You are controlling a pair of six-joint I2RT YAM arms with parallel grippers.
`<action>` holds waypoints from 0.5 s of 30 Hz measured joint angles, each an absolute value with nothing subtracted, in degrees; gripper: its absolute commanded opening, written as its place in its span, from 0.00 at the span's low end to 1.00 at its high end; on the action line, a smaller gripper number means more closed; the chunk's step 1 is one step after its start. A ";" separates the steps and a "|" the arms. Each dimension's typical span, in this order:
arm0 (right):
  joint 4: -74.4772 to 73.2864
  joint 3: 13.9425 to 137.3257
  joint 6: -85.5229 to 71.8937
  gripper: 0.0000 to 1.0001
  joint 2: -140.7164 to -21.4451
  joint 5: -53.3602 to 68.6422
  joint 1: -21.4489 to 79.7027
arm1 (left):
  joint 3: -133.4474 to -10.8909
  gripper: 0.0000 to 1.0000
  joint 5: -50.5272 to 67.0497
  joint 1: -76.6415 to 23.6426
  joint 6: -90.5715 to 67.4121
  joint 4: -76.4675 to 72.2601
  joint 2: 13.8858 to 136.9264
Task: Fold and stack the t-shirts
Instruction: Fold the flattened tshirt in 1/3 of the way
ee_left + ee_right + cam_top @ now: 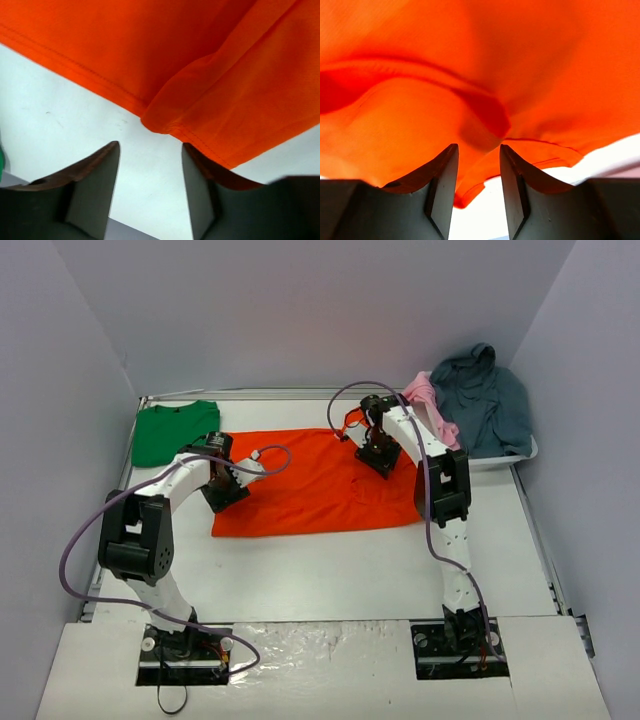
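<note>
The orange shirt's near corner is outside my left gripper's fingers, which face the pleat of the shirt's hem. Next, the gripper grabs that corner (230, 164) and pulls the shirt closer.
The bright orange t-shirt (310, 490) lies spread flat in the middle of the table. The green t-shirt (172, 431) lies folded at the back left. My left gripper (228, 490) is open at the orange shirt's left edge; in the left wrist view (150, 150) a folded corner of the orange shirt (200, 75) lies just ahead of the fingertips, over bare table. My right gripper (381, 460) is open over the shirt's right part; in the right wrist view (477, 155) the jaws straddle a fold of the orange shirt (470, 75) without closing on it.
A white bin (505, 455) at the back right holds a teal garment (485, 395) and a pink garment (425, 400). Grey walls stand close on the left, back and right. Purple cables loop from both arms.
</note>
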State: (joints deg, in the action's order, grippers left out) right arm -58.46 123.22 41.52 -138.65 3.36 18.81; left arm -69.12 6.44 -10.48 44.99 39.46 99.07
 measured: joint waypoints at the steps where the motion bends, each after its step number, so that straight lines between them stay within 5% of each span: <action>1: -57.47 123.24 40.66 0.36 -138.65 2.94 18.81 | -69.12 0.55 5.65 -10.48 44.51 38.83 99.04; 9: -50.52 119.04 34.46 0.37 -133.08 -0.21 18.76 | -68.97 0.67 -0.30 -10.48 40.75 36.12 95.68; 15: -47.27 107.74 32.03 0.39 -118.41 -0.32 18.76 | -63.90 0.62 0.36 -10.52 39.42 33.58 82.46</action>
